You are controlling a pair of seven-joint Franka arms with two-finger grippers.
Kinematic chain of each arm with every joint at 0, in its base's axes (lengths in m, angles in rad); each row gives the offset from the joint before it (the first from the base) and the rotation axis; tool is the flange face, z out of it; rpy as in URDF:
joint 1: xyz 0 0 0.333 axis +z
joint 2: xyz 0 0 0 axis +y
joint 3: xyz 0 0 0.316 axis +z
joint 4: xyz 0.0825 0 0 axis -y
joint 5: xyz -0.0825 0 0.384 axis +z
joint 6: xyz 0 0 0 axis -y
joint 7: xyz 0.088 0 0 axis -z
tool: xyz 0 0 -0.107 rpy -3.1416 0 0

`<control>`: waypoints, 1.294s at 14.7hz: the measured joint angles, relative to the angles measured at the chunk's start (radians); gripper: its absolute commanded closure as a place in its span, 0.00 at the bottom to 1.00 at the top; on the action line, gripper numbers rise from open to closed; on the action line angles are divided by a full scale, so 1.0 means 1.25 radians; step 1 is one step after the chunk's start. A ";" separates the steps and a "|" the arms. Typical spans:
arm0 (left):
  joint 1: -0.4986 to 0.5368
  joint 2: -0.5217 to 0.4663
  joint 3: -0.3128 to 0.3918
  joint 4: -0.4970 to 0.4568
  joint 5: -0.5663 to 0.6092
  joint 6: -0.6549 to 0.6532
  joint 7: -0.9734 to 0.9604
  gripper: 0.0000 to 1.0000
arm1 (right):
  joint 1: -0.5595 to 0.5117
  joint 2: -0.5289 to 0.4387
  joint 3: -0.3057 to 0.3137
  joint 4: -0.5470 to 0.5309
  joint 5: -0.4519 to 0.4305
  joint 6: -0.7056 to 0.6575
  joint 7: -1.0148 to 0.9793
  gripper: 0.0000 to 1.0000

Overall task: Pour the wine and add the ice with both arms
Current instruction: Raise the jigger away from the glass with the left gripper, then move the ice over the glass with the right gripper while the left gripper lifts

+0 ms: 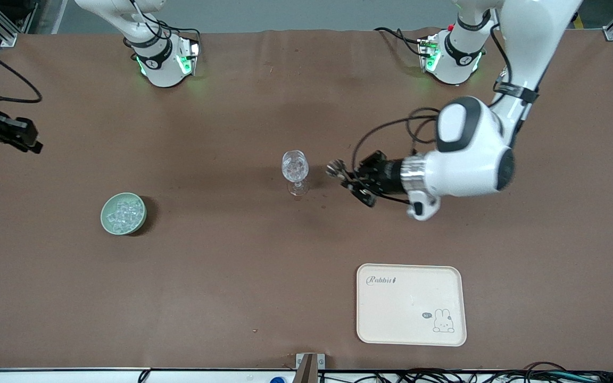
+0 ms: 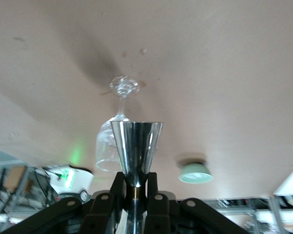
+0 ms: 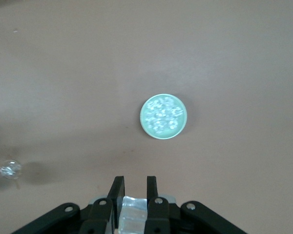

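The metal jigger will go upright on the cream tray (image 1: 438, 300), just past the ears of the rabbit drawing, set there by my left gripper.
A clear patterned stemmed glass (image 1: 294, 169) stands mid-table; it also shows in the left wrist view (image 2: 112, 146). My left gripper (image 1: 347, 177) is shut on a shiny metal jigger (image 1: 334, 169), held roughly upright beside the glass with a small gap. In the left wrist view the gripper (image 2: 135, 179) grips the jigger's (image 2: 136, 141) narrow waist. A pale green bowl (image 1: 123, 214) holds several ice cubes (image 1: 124, 211). My right gripper (image 1: 34, 146), up over the right arm's end of the table, is shut on one ice cube (image 3: 133, 212), high above the bowl (image 3: 163, 116).
A cream tray (image 1: 411, 305) with a rabbit drawing lies nearer the front camera than the glass, toward the left arm's end. A few small wet spots (image 1: 321, 200) mark the table beside the glass foot. The table is covered in brown cloth.
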 measured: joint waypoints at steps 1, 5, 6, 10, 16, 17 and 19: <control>0.001 0.001 0.040 -0.002 -0.036 -0.006 0.036 1.00 | 0.016 0.000 0.020 0.000 0.000 0.001 0.051 0.99; 0.006 0.048 0.161 0.036 -0.146 -0.007 0.097 1.00 | 0.037 0.011 0.163 -0.009 0.002 0.044 0.282 1.00; 0.011 0.073 0.179 0.058 -0.161 -0.007 0.097 1.00 | 0.039 0.023 0.203 -0.015 0.002 0.065 0.341 1.00; 0.021 0.195 0.240 0.158 -0.246 -0.007 0.113 0.99 | 0.059 0.104 0.335 -0.031 0.002 0.175 0.548 1.00; 0.020 0.371 0.266 0.274 -0.447 0.067 0.205 0.98 | 0.176 0.250 0.371 -0.036 -0.077 0.277 0.742 1.00; 0.020 0.388 0.268 0.276 -0.481 0.077 0.235 0.98 | 0.196 0.270 0.372 -0.036 -0.090 0.287 0.762 1.00; 0.022 0.413 0.274 0.277 -0.555 0.082 0.275 0.96 | 0.224 0.304 0.372 -0.036 -0.109 0.306 0.791 0.99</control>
